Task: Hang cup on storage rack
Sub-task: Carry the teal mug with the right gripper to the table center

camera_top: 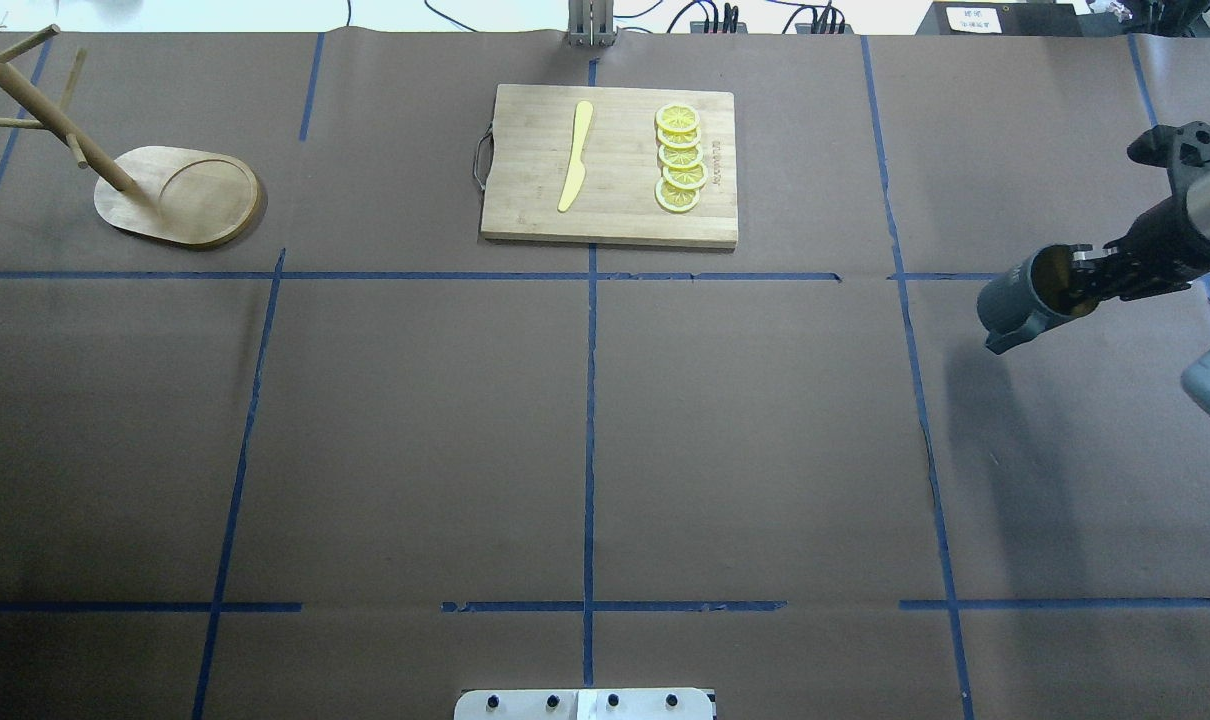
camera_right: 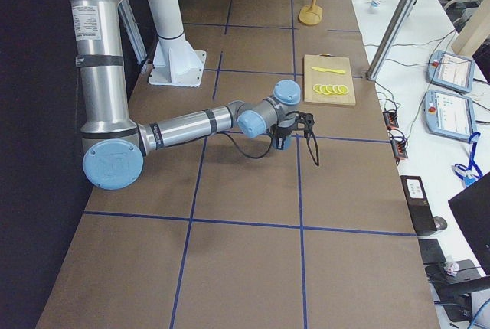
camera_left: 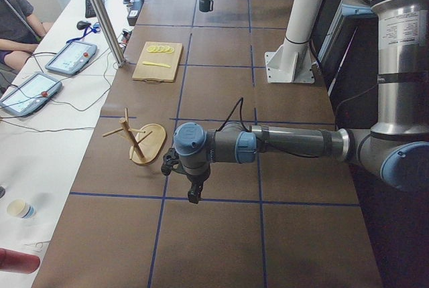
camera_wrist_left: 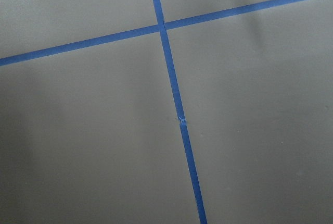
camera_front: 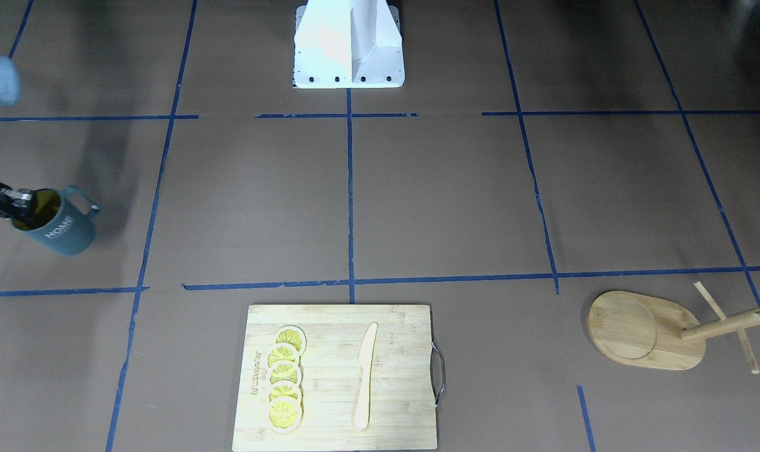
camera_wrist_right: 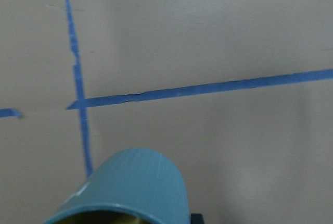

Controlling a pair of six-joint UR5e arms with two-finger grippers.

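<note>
The cup, now hanging tilted above the table, will be released by my right gripper on the blue tape line (camera_front: 352,201) between the cutting board and the white base.
The dark blue-grey cup (camera_front: 59,227) with a yellow inside and white "HOME" lettering hangs tilted above the table at its right end. My right gripper (camera_front: 17,202) is shut on its rim, one finger inside; the handle points away from the gripper. The cup also shows in the overhead view (camera_top: 1017,303), held by the right gripper (camera_top: 1083,282), and in the right wrist view (camera_wrist_right: 130,187). The storage rack (camera_top: 180,195) stands upright at the far left corner, also in the front view (camera_front: 644,329). My left gripper (camera_left: 194,193) hovers over the table near the rack (camera_left: 144,142); I cannot tell whether it is open.
A bamboo cutting board (camera_top: 525,205) with a metal handle lies at the far middle, bearing lemon slices (camera_top: 680,160) and a wooden knife (camera_top: 575,155). Blue tape lines grid the brown table. The robot's white base (camera_front: 348,47) stands at the near edge.
</note>
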